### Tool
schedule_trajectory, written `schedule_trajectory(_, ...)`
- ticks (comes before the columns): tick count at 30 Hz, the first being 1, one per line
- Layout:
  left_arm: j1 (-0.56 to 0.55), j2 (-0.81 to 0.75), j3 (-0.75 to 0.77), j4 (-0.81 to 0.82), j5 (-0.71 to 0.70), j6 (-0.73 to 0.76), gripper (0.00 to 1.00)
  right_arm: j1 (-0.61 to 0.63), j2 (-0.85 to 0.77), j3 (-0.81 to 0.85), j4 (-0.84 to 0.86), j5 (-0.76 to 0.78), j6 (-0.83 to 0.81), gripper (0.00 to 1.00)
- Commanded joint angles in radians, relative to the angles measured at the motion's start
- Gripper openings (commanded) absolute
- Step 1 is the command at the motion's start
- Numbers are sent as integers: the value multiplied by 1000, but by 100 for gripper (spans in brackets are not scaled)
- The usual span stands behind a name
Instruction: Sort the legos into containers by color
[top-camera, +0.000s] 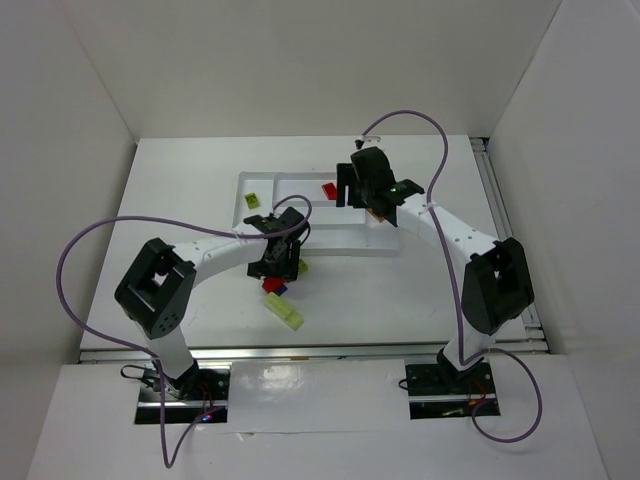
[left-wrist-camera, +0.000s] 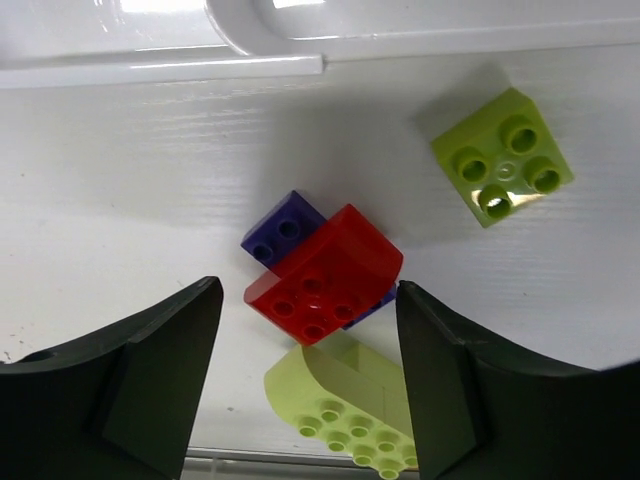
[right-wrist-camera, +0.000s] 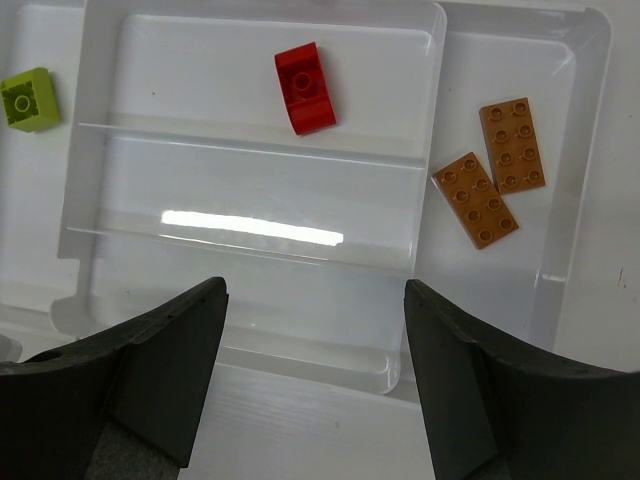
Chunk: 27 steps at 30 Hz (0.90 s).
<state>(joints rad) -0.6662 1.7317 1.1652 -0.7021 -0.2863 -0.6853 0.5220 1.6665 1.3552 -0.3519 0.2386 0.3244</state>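
Observation:
My left gripper should squeeze the red lego's sides (left-wrist-camera: 306, 260) while my right gripper pulls off the purple lego, since the red lego is stuck across the purple one.
In the left wrist view my left gripper (left-wrist-camera: 310, 350) is open and empty, its jaws either side of a red lego (left-wrist-camera: 322, 275) that lies on a dark purple-blue lego (left-wrist-camera: 285, 228). A long yellow-green lego (left-wrist-camera: 345, 405) lies just below them and a square yellow-green one (left-wrist-camera: 502, 157) to the right. From above, the left gripper (top-camera: 278, 262) hovers over this pile, in front of the white tray (top-camera: 300, 240). My right gripper (right-wrist-camera: 315, 340) is open and empty above the tray. The containers hold a red lego (right-wrist-camera: 307, 87), two orange legos (right-wrist-camera: 512, 145) and a yellow-green one (right-wrist-camera: 28, 98).
The loose legos lie on the white table between the tray's near edge (left-wrist-camera: 160, 65) and the table's front edge. White walls enclose the table on the left, back and right. Purple cables (top-camera: 75, 250) loop off both arms.

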Motion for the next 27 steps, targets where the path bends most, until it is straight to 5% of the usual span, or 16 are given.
schedule_trajectory(1, 0, 17, 8, -1, -60, -2, 80, 10, -31, -2, 14, 1, 8, 79)
schedule_trajectory(13, 25, 26, -22, 104, 45, 12, 66, 10, -22, 27, -5, 1, 18, 79)
schedule_trajectory(16, 25, 15, -22, 104, 45, 23, 51, 10, -22, 27, -6, 1, 18, 79)
schedule_trajectory(21, 25, 6, -2, 85, 27, 23, 46, 10, -22, 18, -6, 1, 18, 79)
schedule_trajectory(25, 25, 6, 19, 46, 18, 33, 76, 10, -22, 18, -15, 1, 18, 79)
schedule_trajectory(27, 25, -18, 19, 46, 18, 33, 81, 10, -22, 18, -15, 1, 18, 79)
